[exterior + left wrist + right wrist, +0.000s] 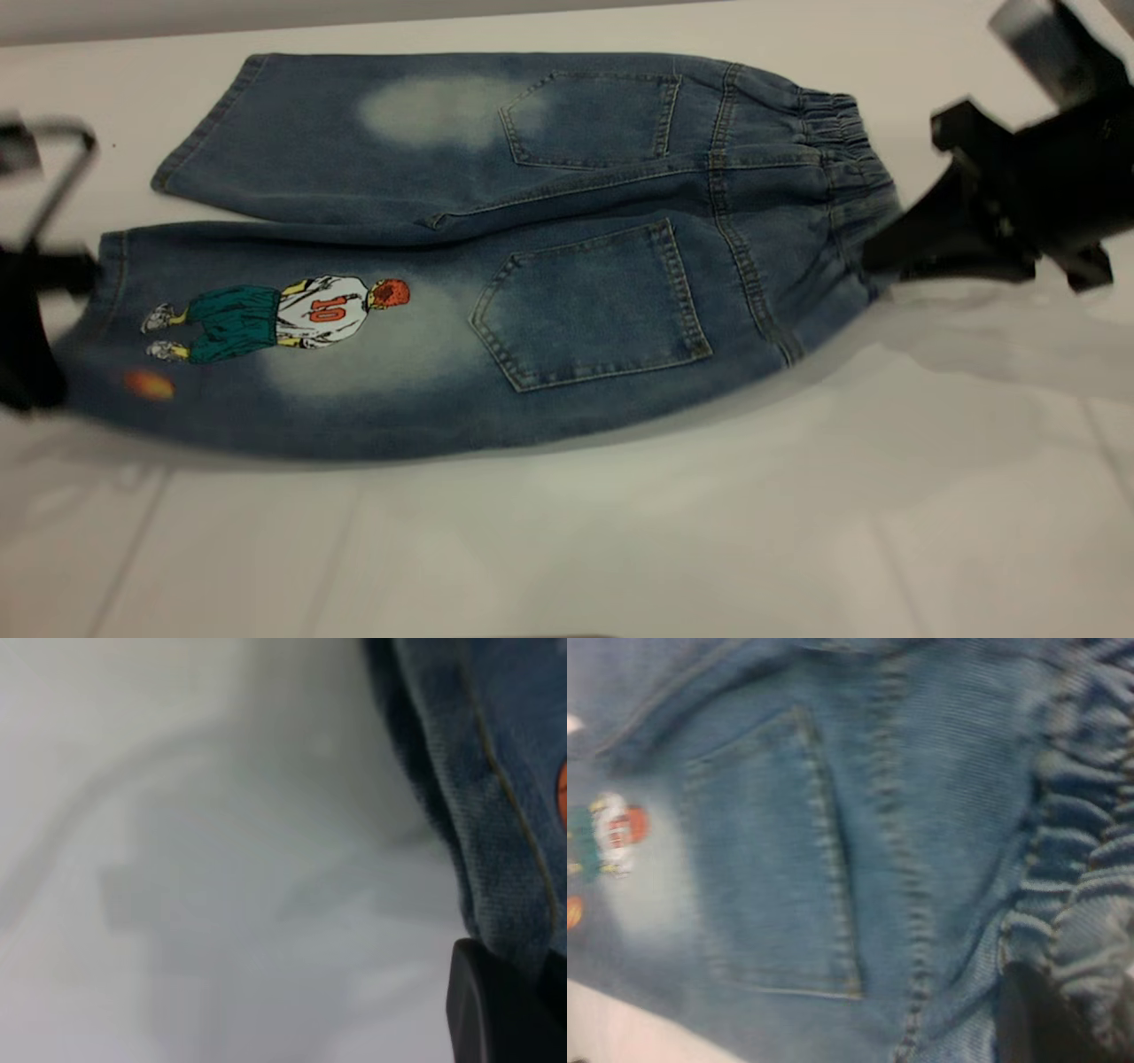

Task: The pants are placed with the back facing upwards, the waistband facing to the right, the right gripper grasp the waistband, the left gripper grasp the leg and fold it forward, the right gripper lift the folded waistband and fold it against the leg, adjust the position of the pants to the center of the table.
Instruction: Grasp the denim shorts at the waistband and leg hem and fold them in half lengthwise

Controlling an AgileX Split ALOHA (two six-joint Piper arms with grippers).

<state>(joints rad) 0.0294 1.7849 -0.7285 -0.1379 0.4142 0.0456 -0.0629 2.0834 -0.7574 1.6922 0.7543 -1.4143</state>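
Next, my left gripper releases the hem of the printed leg on the plain leg (pixel 298 69), near that plain leg's far hem corner.
The blue denim pants (pixel 549 266) lie back up on the white table (pixel 620 540), with the gathered waistband (pixel 842 133) to the right. The printed leg (pixel 292 390) is the near one, carrying the number 10 player (pixel 301 315). My left gripper (pixel 49 354) is at that leg's hem; in the left wrist view the denim hem (pixel 496 797) runs into its dark finger (pixel 496 1010). My right gripper (pixel 886 252) is shut on the near end of the waistband (pixel 1090 868), whose ruffles cover its finger (pixel 1036 1019). The pants' near edge is raised, casting a shadow on the table.
The plain leg (pixel 354 133) lies flat toward the table's far edge (pixel 532 22). Bare tabletop stretches in front of the pants and to the right below the right arm (pixel 1045 177).
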